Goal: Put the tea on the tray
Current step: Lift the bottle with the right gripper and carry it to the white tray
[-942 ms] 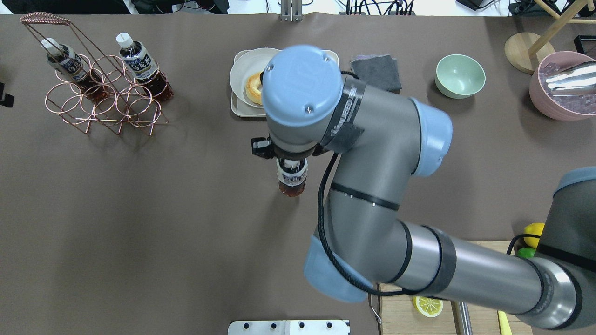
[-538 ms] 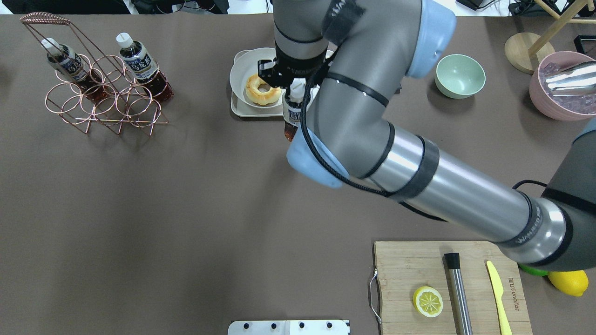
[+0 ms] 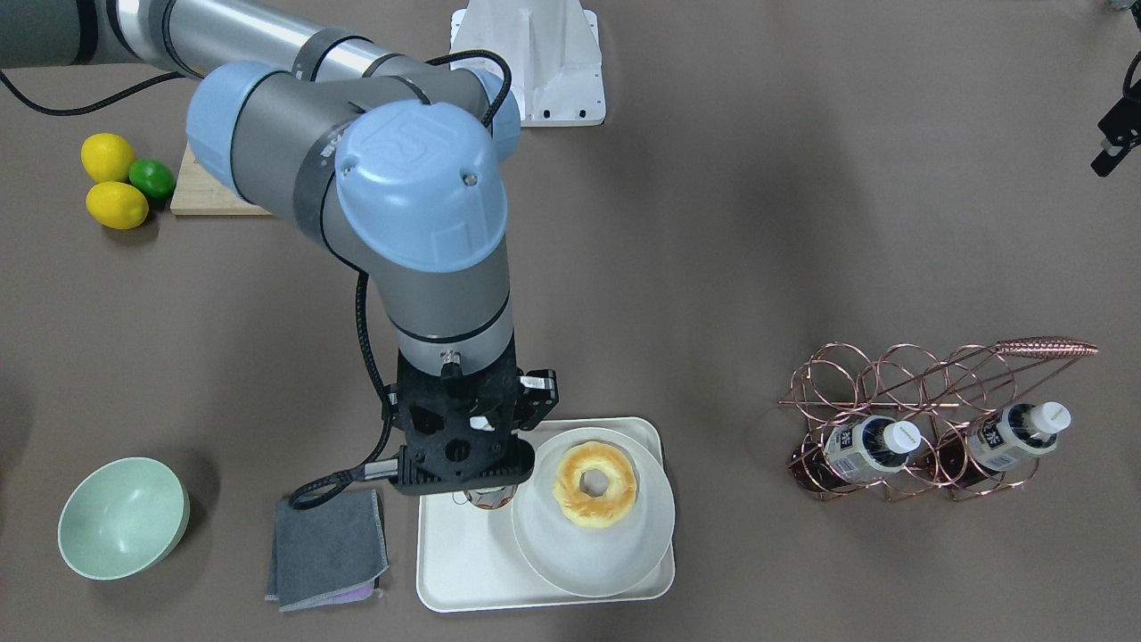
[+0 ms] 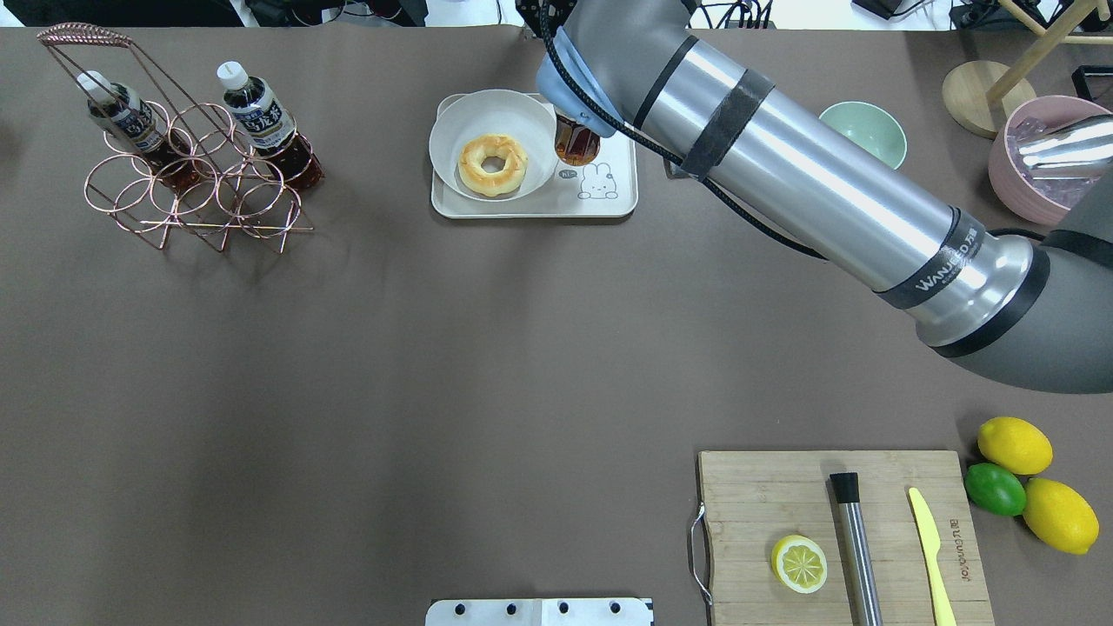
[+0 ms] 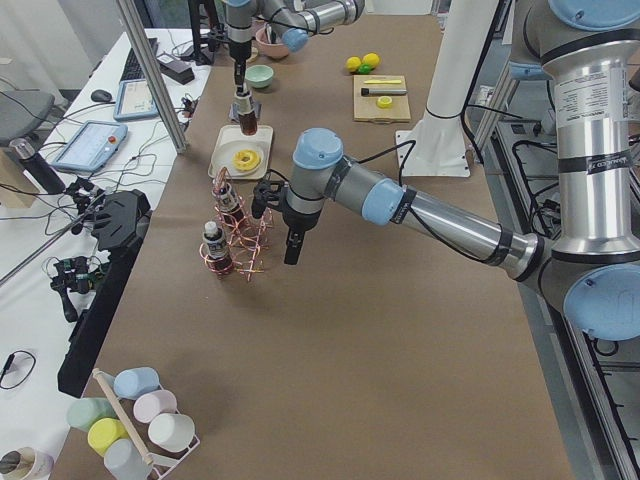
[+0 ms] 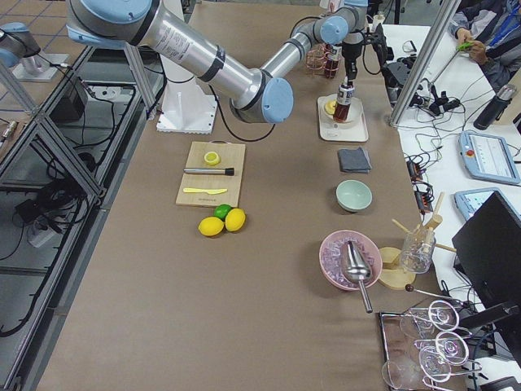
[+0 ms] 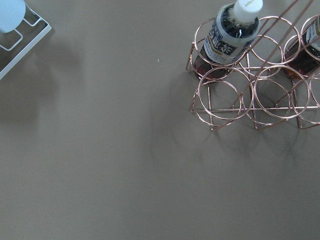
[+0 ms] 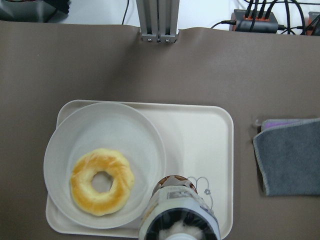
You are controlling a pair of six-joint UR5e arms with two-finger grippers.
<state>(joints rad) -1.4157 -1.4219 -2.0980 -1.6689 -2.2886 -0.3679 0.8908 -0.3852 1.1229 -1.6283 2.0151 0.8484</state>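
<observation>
The tea bottle, now hanging low over the tray, will be released by my right gripper so that it stands on the bare cream tray (image 3: 475, 520) (image 8: 191, 166) between the plate and the grey cloth.
My right gripper (image 3: 464, 465) is shut on the tea bottle (image 4: 576, 144) and holds it upright by the cap end. The bottle hangs over the right part of the cream tray (image 4: 532, 205), beside the plate and close to the cartoon rabbit (image 4: 595, 183). In the right wrist view the bottle (image 8: 177, 207) hangs low over the tray (image 8: 200, 134); I cannot tell whether it touches. Two alike bottles (image 4: 124, 115) (image 4: 259, 111) stand in the copper wire rack (image 4: 187, 187). My left gripper (image 5: 291, 250) hovers by the rack; I cannot tell whether it is open.
A round white plate with a doughnut (image 4: 492, 164) fills the tray's left part. A grey cloth (image 3: 327, 547) and a green bowl (image 3: 123, 517) lie beside the tray. A cutting board (image 4: 756, 487) with half a lemon and a knife, and a pink ice bowl (image 4: 1043, 187), are on the right.
My right arm has carried the bottle from the middle of the table towards the far side, to over the tray's right part. The rack and its bottles have not moved.
</observation>
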